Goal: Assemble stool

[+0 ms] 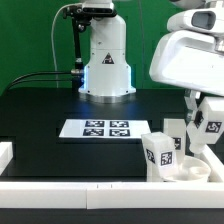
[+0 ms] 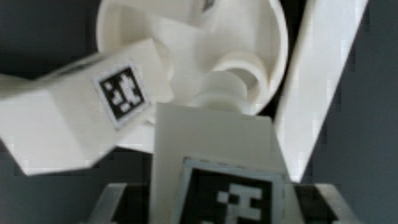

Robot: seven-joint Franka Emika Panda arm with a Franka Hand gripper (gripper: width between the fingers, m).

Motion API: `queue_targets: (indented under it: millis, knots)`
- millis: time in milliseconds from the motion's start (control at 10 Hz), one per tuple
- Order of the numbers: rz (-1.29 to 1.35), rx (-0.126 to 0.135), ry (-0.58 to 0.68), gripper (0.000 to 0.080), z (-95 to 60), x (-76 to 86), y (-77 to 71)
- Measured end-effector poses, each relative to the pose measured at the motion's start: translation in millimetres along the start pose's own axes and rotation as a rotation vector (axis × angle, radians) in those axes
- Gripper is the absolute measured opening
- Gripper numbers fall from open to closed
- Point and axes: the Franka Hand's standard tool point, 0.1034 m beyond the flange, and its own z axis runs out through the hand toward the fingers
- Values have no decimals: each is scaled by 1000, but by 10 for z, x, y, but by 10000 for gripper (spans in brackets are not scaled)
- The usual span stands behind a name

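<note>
The robot's gripper should release the held leg, which is now over the seat, in the raised socket on the white seat (image 1: 202, 169) (image 2: 233, 78), near the front rail.
The stool's round white seat (image 1: 193, 173) lies at the exterior view's lower right, hard against the front rail. A chunky white leg (image 1: 158, 152) with a black-and-white tag stands up from it, and a second leg (image 1: 175, 131) rises behind. My gripper (image 1: 207, 118) hangs over the seat's right side, shut on a third tagged leg (image 1: 213, 131). In the wrist view this held leg (image 2: 214, 140) sits between the dark fingers of my gripper (image 2: 222, 203), pointing at a raised socket on the seat (image 2: 178, 40). A standing leg (image 2: 75, 110) lies beside it.
The marker board (image 1: 96, 129) lies flat mid-table before the arm's base (image 1: 107, 72). A long white rail (image 1: 80, 196) runs along the front edge, with a short one (image 1: 5, 153) at the exterior view's left. A rail (image 2: 338, 90) borders the seat in the wrist view.
</note>
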Motion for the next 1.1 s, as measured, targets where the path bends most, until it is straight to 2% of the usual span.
queue_targets:
  millis: [300,800,1100]
  knots:
    - [16,64,127,318,35,170,-145]
    - [-9,59,105,318,102,37,-68]
    - [-2,60,90,318,226,-64,-79]
